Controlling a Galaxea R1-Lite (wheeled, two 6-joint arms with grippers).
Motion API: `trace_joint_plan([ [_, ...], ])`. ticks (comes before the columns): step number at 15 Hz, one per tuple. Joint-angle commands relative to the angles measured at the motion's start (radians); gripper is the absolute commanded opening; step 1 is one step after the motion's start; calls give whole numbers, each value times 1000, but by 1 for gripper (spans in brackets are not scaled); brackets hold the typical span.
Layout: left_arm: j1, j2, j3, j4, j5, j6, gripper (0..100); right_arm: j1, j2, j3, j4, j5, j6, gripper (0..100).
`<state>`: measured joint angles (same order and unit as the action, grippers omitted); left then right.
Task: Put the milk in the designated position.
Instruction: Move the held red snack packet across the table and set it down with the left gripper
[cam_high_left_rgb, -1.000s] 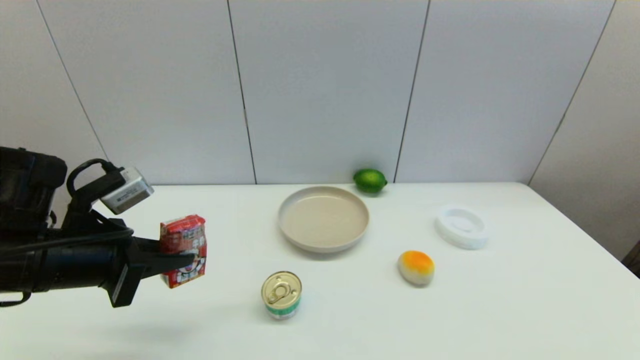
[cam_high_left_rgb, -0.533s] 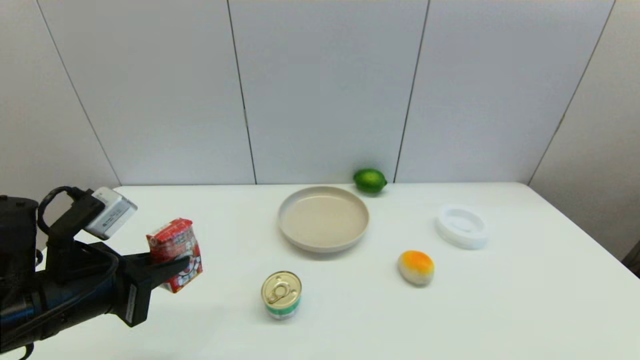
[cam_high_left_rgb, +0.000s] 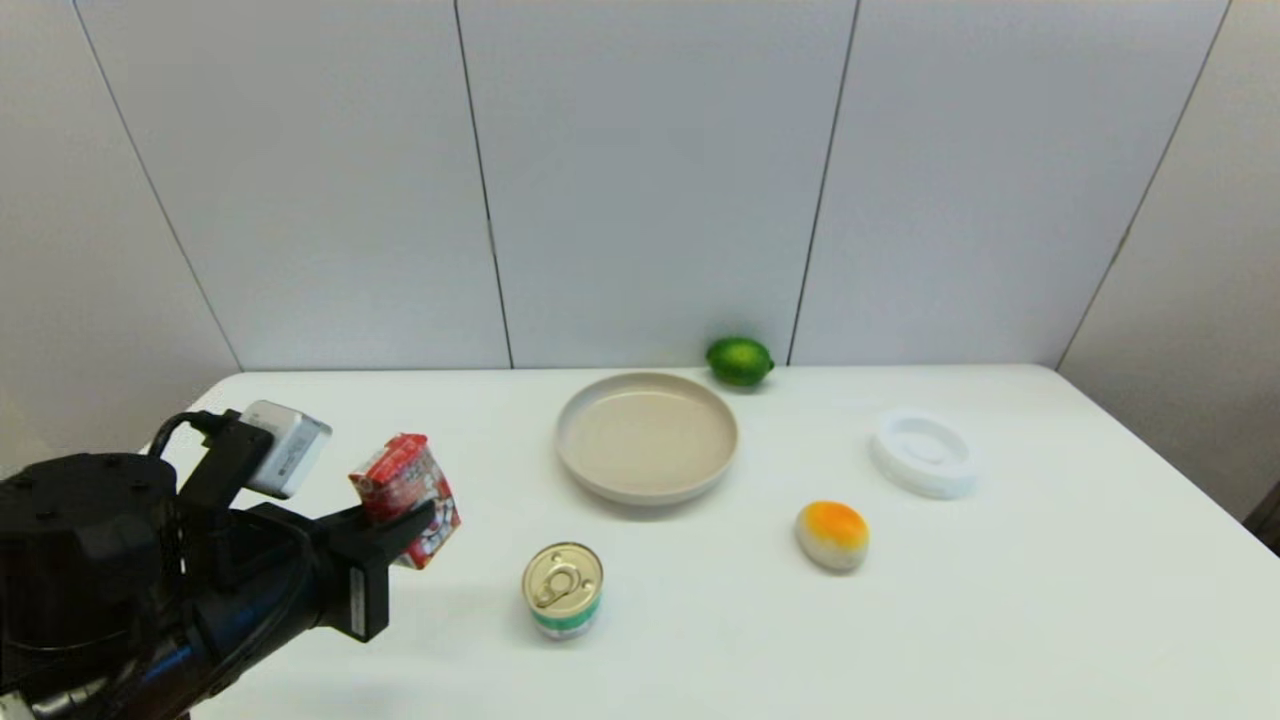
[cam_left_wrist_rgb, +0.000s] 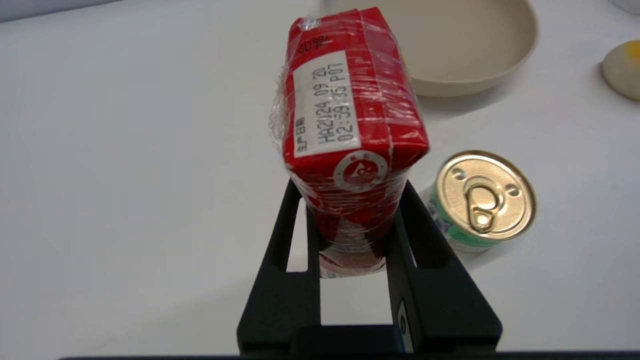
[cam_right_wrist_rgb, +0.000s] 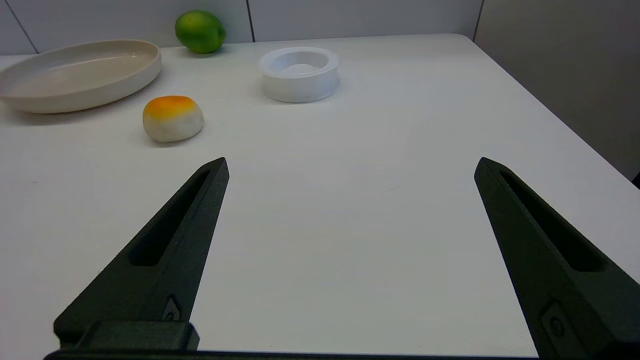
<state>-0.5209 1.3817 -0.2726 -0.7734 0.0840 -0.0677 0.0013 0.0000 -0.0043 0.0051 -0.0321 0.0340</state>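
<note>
My left gripper has the milk in its hold. Next, I release it on the bare table (cam_high_left_rgb: 482, 595) (cam_left_wrist_rgb: 361, 255), next to the gold-lidded tin can.
The milk (cam_high_left_rgb: 405, 485), a small red carton with white cartoon print, hangs above the table's left part, tilted with its top toward the left. My left gripper (cam_high_left_rgb: 410, 520) is shut on its lower body. In the left wrist view both black fingers (cam_left_wrist_rgb: 292, 220) press the sides of the milk (cam_left_wrist_rgb: 350, 115), and its date-stamped top faces the camera. The carton sits left of and slightly behind the tin can. My right gripper (cam_right_wrist_rgb: 351, 162) is open and holds nothing, low over the right part of the table; it is out of the head view.
A gold-lidded, green-banded tin can (cam_high_left_rgb: 562, 590) (cam_left_wrist_rgb: 482, 200) stands near the front. Behind it is a beige plate (cam_high_left_rgb: 647, 495) with nothing on it, and a lime (cam_high_left_rgb: 740, 361) lies by the wall. An orange-white lump (cam_high_left_rgb: 832, 535) and a white ring dish (cam_high_left_rgb: 923, 453) lie to the right.
My left arm has sunk lower in the picture. The held milk dipped left, then swung right toward the tin can and tilted more. Everything else is still.
</note>
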Motion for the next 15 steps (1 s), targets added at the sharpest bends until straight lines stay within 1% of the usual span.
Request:
trace_joint_plan([
  [1,-59,92,23,-40,17,-14,0,0,2,0,-1,0,0,100],
  [7,-87,243,33,-187,19,-24,0,0,0,0,-1,0,0,100],
  [11,-93,312,29,-250,19,-23,0,0,0,0,-1,0,0,100],
  [15,-93,338,29,-257,19,-23,0,0,0,0,-1,0,0,100],
])
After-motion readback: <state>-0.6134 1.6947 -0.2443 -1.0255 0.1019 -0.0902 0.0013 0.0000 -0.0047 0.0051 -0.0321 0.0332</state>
